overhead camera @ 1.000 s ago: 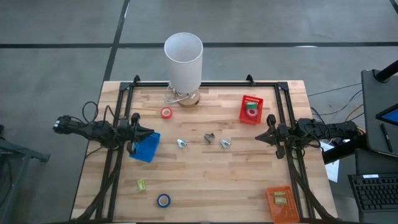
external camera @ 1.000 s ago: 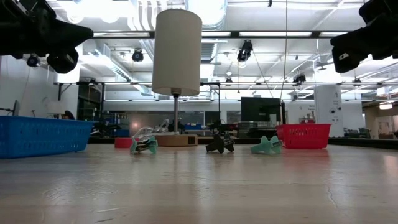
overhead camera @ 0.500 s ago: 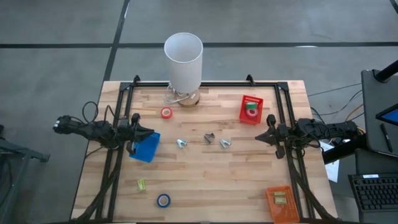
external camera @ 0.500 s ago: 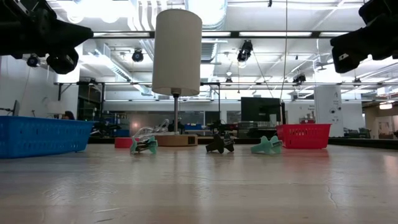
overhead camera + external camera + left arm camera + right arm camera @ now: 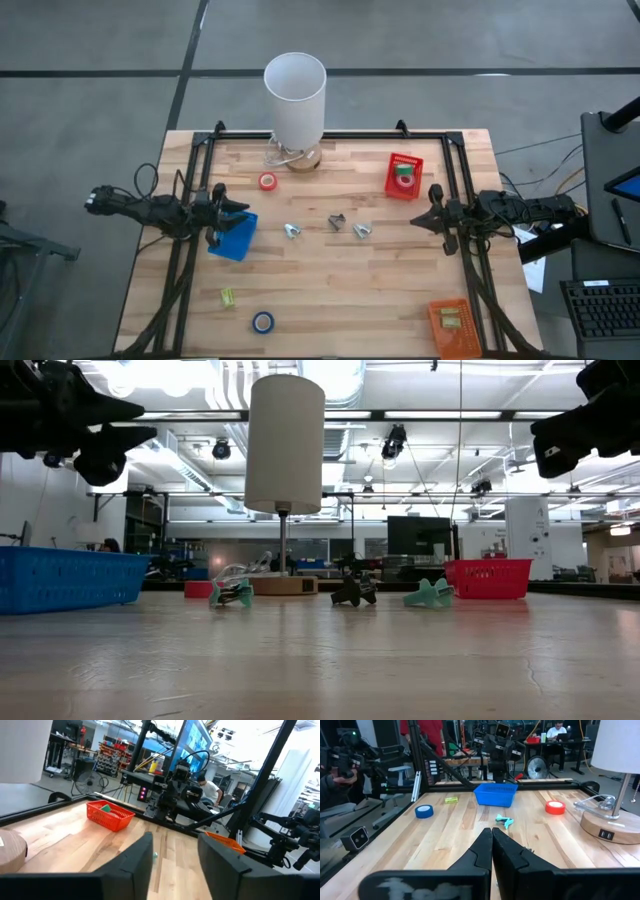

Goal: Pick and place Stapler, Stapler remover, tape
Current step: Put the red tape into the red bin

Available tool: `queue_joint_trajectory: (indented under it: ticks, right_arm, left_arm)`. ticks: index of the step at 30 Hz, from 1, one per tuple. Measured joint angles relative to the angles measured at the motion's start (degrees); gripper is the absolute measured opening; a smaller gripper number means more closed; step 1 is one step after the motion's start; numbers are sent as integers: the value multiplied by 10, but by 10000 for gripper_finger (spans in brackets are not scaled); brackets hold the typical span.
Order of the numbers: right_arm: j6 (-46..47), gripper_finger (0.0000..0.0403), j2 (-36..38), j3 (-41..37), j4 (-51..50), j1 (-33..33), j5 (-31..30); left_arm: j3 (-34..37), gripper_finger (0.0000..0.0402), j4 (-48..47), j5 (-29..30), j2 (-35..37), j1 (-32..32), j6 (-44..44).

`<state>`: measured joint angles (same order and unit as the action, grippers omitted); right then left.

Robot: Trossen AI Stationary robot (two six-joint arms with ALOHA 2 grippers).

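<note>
The red tape roll near the lamp is next for my left gripper, which should go there and close on the roll's side (image 5: 272, 186) facing the stapler removers.
My left gripper (image 5: 238, 209) hangs open, high over the far edge of the blue bin (image 5: 234, 238), with nothing between its fingers (image 5: 142, 856). At the table's right side my right gripper (image 5: 418, 220) hangs shut and empty, fingertips together (image 5: 492, 839). A red tape roll (image 5: 267, 181) lies flat near the lamp, and a blue tape roll (image 5: 263, 322) lies near the front edge. A green tape roll lies in the red bin (image 5: 404, 175). A small yellow-green packet (image 5: 228, 296) lies front left. Three stapler removers (image 5: 291, 231) (image 5: 337, 221) (image 5: 361, 230) sit mid-table.
A white-shaded lamp (image 5: 295, 95) on a round wooden base stands at the far edge. An orange bin (image 5: 450, 326) sits at the front right corner. Black frame rails (image 5: 190, 200) run along both sides. People and other rigs show beyond the table.
My left gripper has opened its fingers while staying in place above the blue bin. Nothing on the table has moved.
</note>
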<state>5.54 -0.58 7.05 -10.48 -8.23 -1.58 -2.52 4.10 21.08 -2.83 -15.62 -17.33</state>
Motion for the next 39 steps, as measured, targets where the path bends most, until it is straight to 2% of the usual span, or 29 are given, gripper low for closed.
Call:
queue_joint_trajectory:
  ticks: [8,11,14,19,24,28,35,39]
  right_arm:
    - [0,8,0,0,0,0,0]
    - [0,8,0,0,0,0,0]
    - [0,8,0,0,0,0,0]
    - [0,8,0,0,0,0,1]
    - [0,8,0,0,0,0,1]
    - [0,8,0,0,0,0,1]
    - [0,8,0,0,0,0,1]
    - [0,8,0,0,0,0,1]
  left_arm:
    - [-1,174,3,11,-2,0,-10]
    - [-4,174,-6,50,-10,0,-8]
    - [-21,172,-54,97,-32,0,-17]
    - [-42,172,-77,159,-102,0,-50]
    - [-76,172,-77,166,-188,3,-98]
    - [-117,171,-93,165,-259,9,-101]
    - [-214,171,-215,175,-359,75,-178]
    - [-255,171,-257,165,-405,131,-159]
